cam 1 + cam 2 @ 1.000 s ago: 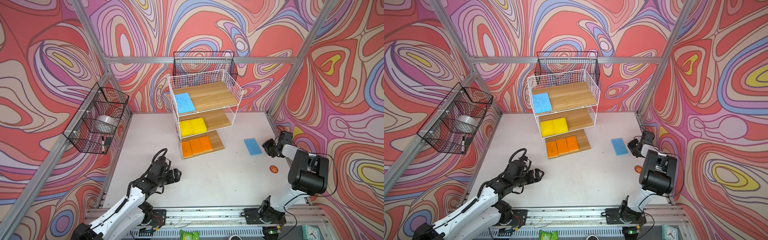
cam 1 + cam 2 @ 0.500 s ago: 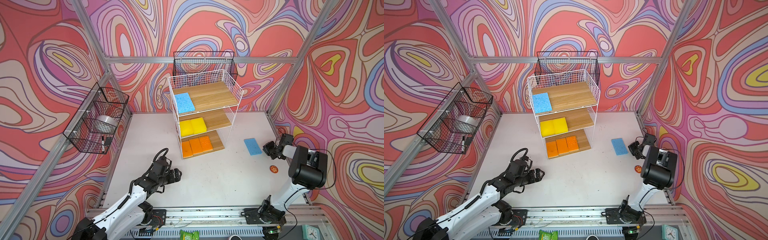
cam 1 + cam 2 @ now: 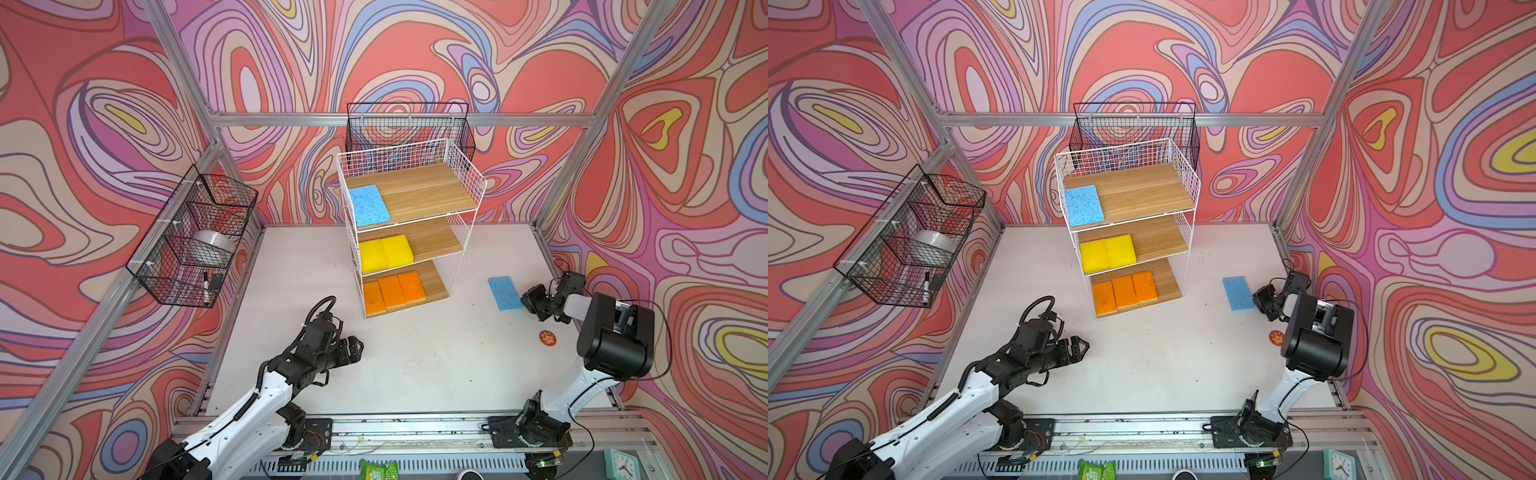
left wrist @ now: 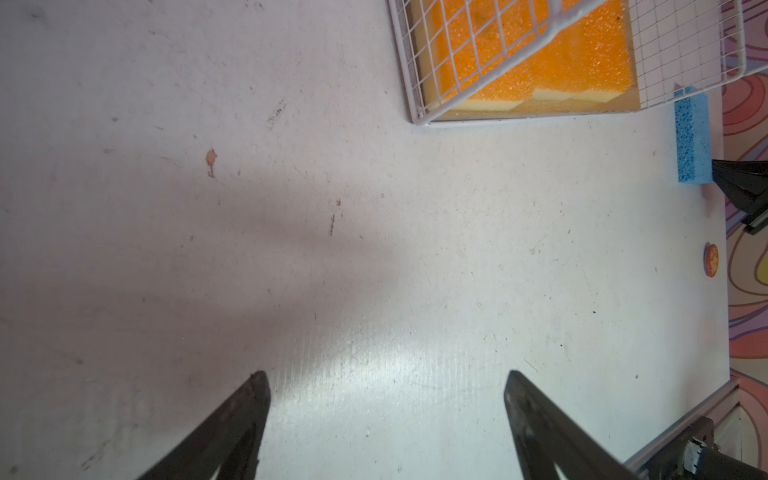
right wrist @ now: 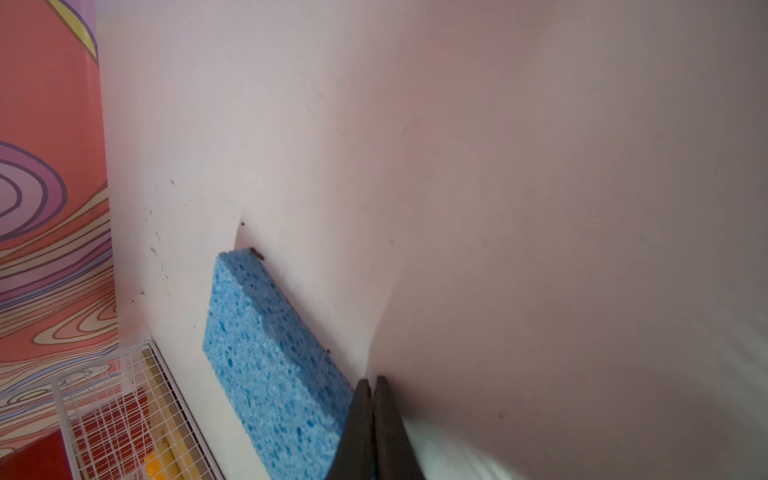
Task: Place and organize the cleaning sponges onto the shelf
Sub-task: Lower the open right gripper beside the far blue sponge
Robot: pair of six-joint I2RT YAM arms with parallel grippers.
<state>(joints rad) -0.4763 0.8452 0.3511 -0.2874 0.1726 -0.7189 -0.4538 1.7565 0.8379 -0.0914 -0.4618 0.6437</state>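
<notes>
My right gripper will open and pinch the sponge's near corner (image 3: 517,305) before it lifts the blue sponge, as its shut, empty fingers rest beside the sponge's long edge.
The shelf (image 3: 465,174) stands at the back middle of the table. Its top board holds one blue sponge (image 3: 368,205), its middle board two yellow sponges (image 3: 385,252), and its bottom board three orange sponges (image 3: 394,291). A second blue sponge (image 3: 504,293) (image 3: 1238,293) lies flat on the table to the right. My right gripper (image 3: 527,303) (image 5: 371,384) is shut with nothing between its fingers, and its tips rest at that sponge's (image 5: 266,365) near right edge. My left gripper (image 3: 356,347) (image 4: 384,380) hangs open over bare table in front of the shelf.
A small round orange disc (image 3: 548,338) lies near the right arm's elbow. A black wire basket (image 3: 195,245) on the left wall holds a tape roll and a marker. Another black basket (image 3: 409,124) hangs behind the shelf. Walls close in the table on three sides.
My right gripper has shut and shifted a little toward the loose blue sponge. The sponge has not moved. My left arm has barely moved.
</notes>
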